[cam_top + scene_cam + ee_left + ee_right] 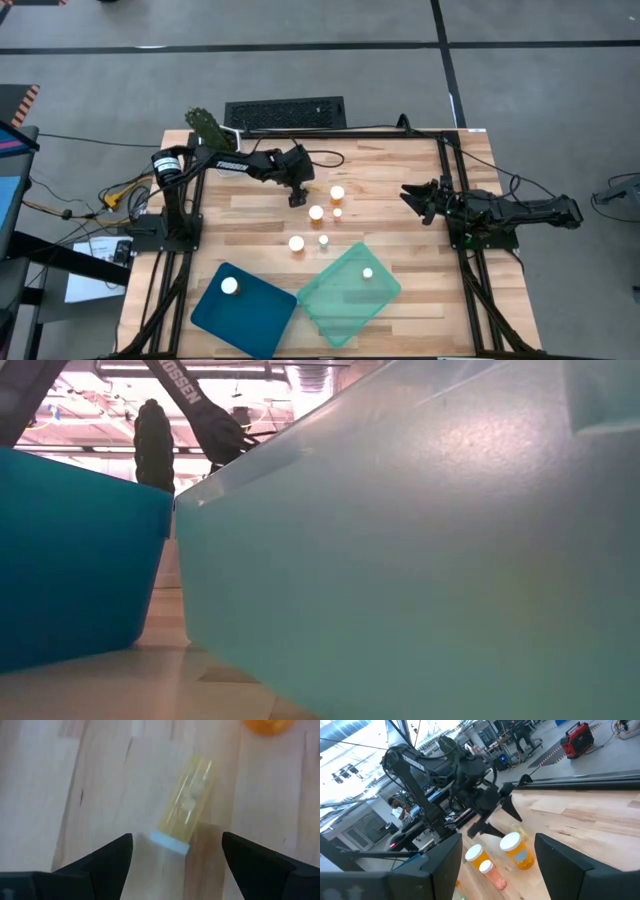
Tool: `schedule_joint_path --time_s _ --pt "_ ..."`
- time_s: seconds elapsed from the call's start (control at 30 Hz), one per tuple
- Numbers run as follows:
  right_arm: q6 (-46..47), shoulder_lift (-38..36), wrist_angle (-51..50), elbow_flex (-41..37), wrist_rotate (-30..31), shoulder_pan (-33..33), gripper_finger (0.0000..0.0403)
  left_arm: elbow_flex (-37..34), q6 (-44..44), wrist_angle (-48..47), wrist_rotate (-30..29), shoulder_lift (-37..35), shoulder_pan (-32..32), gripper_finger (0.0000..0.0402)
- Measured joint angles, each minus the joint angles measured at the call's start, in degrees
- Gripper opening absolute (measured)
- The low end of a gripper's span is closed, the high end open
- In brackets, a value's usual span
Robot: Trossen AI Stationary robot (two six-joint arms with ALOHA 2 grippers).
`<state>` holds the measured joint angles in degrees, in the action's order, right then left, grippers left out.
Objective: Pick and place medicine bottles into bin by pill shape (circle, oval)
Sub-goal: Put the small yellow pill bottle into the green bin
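Note:
The slanted pale yellow bottle's white cap sits just beyond my open left fingers, so next I reach lower and close around that cap (170, 842).
A pale yellow bottle (187, 802) lies on its side on the wooden table, its white cap (170, 843) toward the camera. My left gripper (177, 852) is open above it, one finger on either side of the cap end, touching nothing; in the high view my left gripper (297, 196) hides the bottle. Several amber bottles with white caps stand upright nearby, among them one (337, 193) and another (316, 212). One bottle (230, 286) stands in the blue bin (262, 325) and one (367, 272) in the teal bin (335, 310). My right gripper (415, 196) is open and empty at the table's right.
A potted plant (207, 125) and a dark keyboard (285, 112) sit at the table's far edge. The two bins fill the near middle and block the low view, the blue bin (70, 560) on its left and the teal bin (420, 550) on its right. Bare wood lies between the bottles and my right arm.

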<state>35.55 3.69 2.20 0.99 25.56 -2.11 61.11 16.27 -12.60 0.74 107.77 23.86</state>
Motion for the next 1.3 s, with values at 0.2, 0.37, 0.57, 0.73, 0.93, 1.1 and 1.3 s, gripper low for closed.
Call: schedule_joint_path --time_s 0.2,0.37,0.57,0.73,0.93,1.1,1.3 --pt "0.0 -0.01 0.06 0.0 0.01 0.0 0.026 0.05 -1.29 -0.61 -0.06 0.15 -0.06 0.0244" --pt "0.0 0.01 0.02 0.0 0.01 0.0 0.026 0.05 -1.11 -1.07 -0.12 0.15 -0.04 0.0187" --pt "0.0 0.01 0.02 0.0 0.01 0.0 0.026 0.05 -0.79 -0.85 -1.28 0.15 -0.06 0.0138" --pt "0.0 0.01 -0.01 0.0 0.01 0.0 0.026 0.05 -0.44 -0.86 -1.45 0.15 -0.04 0.0115" --pt "0.0 0.01 -0.01 0.0 0.01 0.0 0.026 0.05 -0.9 -0.96 -1.44 0.15 -0.2 0.0098" --pt "0.0 0.01 -0.03 0.0 0.01 0.0 0.026 0.05 -3.41 -0.72 -3.53 0.15 -0.24 0.0096" --pt "-0.02 0.01 -0.03 0.0 0.01 0.0 0.026 0.05 -5.65 0.04 -7.43 0.15 -0.15 0.014"
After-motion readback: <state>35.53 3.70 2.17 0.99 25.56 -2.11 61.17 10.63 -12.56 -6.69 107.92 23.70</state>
